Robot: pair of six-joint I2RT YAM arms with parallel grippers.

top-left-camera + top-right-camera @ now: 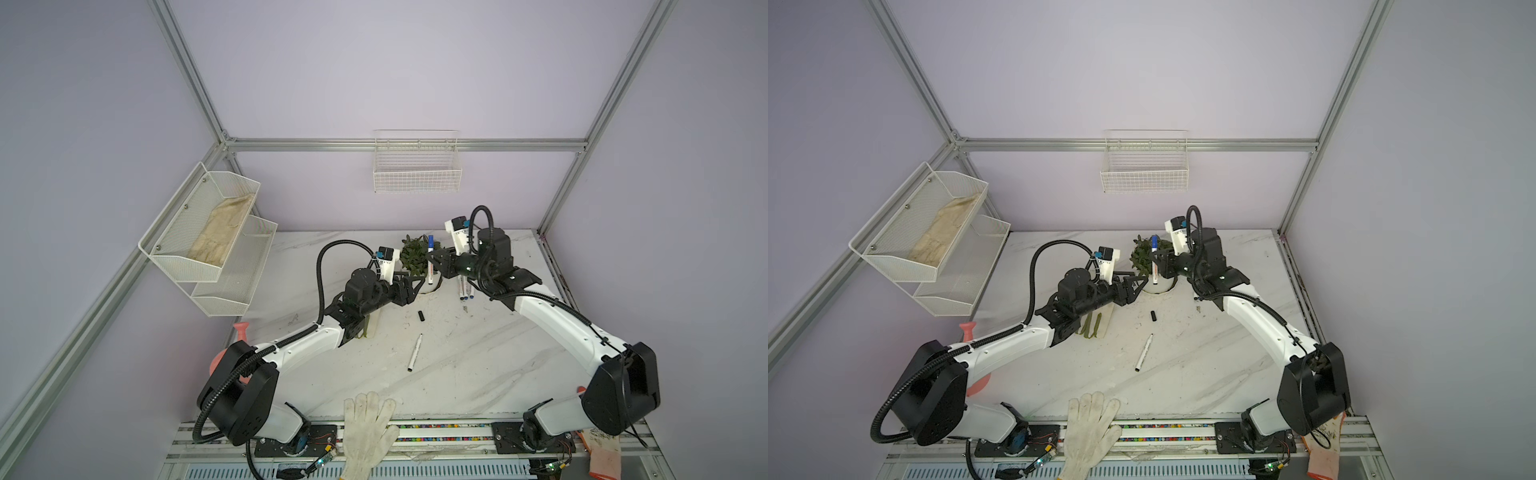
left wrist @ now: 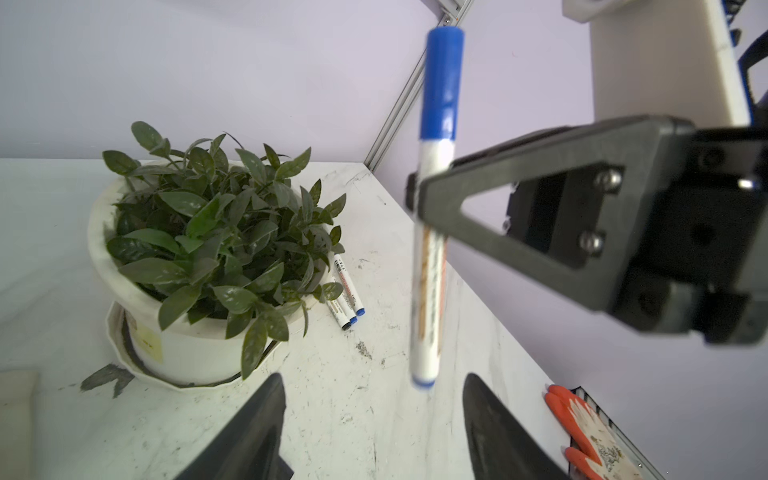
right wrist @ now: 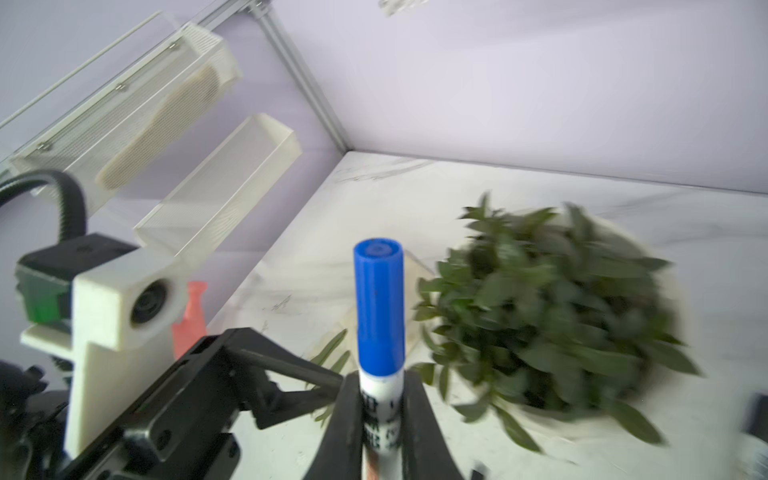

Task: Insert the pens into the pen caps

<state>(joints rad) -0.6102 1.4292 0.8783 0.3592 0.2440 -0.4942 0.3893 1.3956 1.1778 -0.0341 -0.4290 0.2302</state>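
Observation:
My right gripper has the blue-capped pen. It will release the pen next to the three capped pens (image 1: 480,282), on their side away from the plant pot.
My right gripper (image 3: 381,399) is shut on the white barrel of a pen (image 1: 431,274) and holds it upright in front of the potted plant. A blue pen cap (image 3: 379,307) sits on its upper end. My left gripper (image 2: 374,399) stands open just left of and below that pen, its fingers apart and empty. In both top views an uncapped pen (image 1: 415,352) lies mid-table, with a black pen cap (image 1: 421,316) lying a little behind it. Three capped pens (image 2: 347,293) lie side by side next to the plant pot.
The potted plant (image 1: 415,255) stands at the back centre. Olive strips (image 1: 1092,324) lie on a white slab under my left arm. A white glove (image 1: 368,428) hangs over the front edge, and an orange glove (image 2: 590,432) lies at the right edge. A wire basket (image 1: 417,174) and a mesh shelf (image 1: 208,245) hang on the walls.

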